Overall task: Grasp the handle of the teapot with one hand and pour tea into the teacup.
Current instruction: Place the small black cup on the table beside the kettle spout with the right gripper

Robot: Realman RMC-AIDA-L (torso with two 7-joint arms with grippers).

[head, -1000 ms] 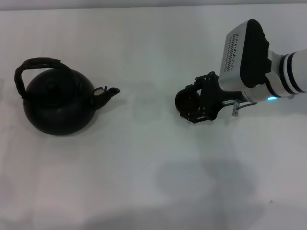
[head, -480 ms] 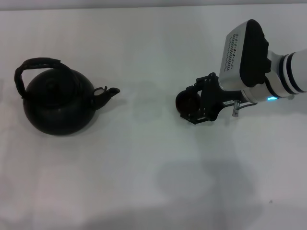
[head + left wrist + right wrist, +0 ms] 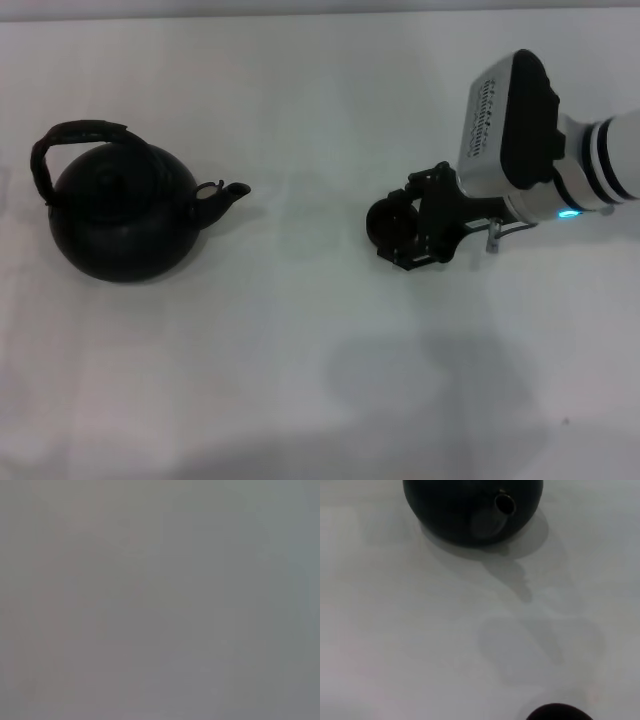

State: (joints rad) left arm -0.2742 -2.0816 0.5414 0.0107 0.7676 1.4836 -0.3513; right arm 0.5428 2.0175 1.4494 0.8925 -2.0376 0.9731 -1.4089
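Note:
I will move my left gripper to the teapot next and close it on its handle's back side (image 3: 41, 175), opposite the spout of the teapot.
The dark round teapot (image 3: 122, 222) stands at the left of the white table, its stubby spout (image 3: 228, 194) pointing right. Its cord-wrapped arched handle (image 3: 72, 139) stands upright over the lid. The tiny black teacup (image 3: 381, 218) is right of the middle, between the black fingers of my right gripper (image 3: 398, 227), which is shut on it, low over the table. In the right wrist view the teapot (image 3: 465, 510) lies ahead with its spout (image 3: 504, 503) facing the camera, and the teacup's rim (image 3: 557, 713) shows at the edge. The left gripper is out of view.
The white table (image 3: 300, 340) stretches between teapot and cup with nothing on it. The right arm's grey wrist housing (image 3: 510, 120) reaches in from the right. The left wrist view is plain grey.
My right gripper and the teacup in it have shifted slightly toward the table's front. The teapot has not moved.

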